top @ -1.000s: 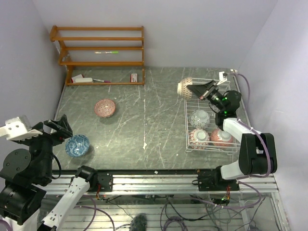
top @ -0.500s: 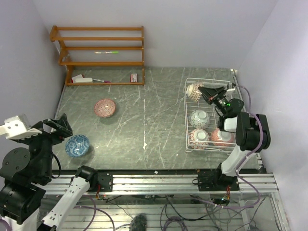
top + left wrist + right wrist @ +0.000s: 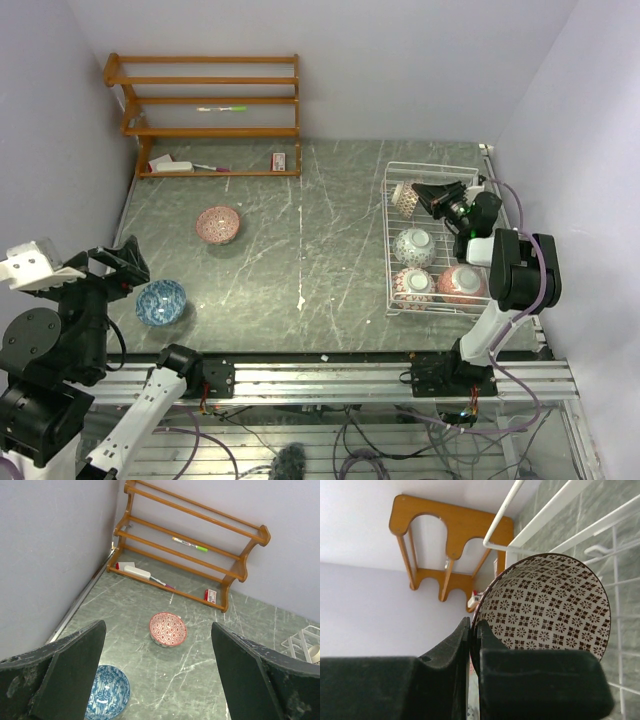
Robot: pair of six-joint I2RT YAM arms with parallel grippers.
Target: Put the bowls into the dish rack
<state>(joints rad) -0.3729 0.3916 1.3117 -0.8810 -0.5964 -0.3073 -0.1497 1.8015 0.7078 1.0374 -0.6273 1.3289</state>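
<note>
Next, my right gripper releases the brown-patterned bowl in the dish rack's far corner (image 3: 410,195) (image 3: 536,600), behind the grey bowl. The brown-patterned bowl is now on edge in that rack.
The white wire dish rack (image 3: 388,250) stands at the right of the table. My right gripper (image 3: 420,192) is shut on the rim of a brown-patterned bowl (image 3: 403,194), held on edge in the rack's far left corner. In the right wrist view the fingers (image 3: 472,625) pinch this bowl's (image 3: 550,610) rim, with rack wires (image 3: 615,517) around it. A grey bowl (image 3: 415,246) and two red-patterned bowls (image 3: 413,285) (image 3: 461,284) sit in the rack. A red bowl (image 3: 217,224) (image 3: 168,629) and a blue bowl (image 3: 160,301) (image 3: 107,692) rest on the table. My left gripper (image 3: 120,265) (image 3: 158,625) is open and empty, high above the blue bowl.
An orange-brown wooden shelf (image 3: 205,110) (image 3: 200,555) stands against the back wall at the left, with a pen and small items on it. Walls close the table at the left, back and right. A metal rail (image 3: 320,375) runs along the near edge.
My right gripper has carried the brown bowl from above the rack's far left edge down into the rack's far corner. The left arm has barely moved.
</note>
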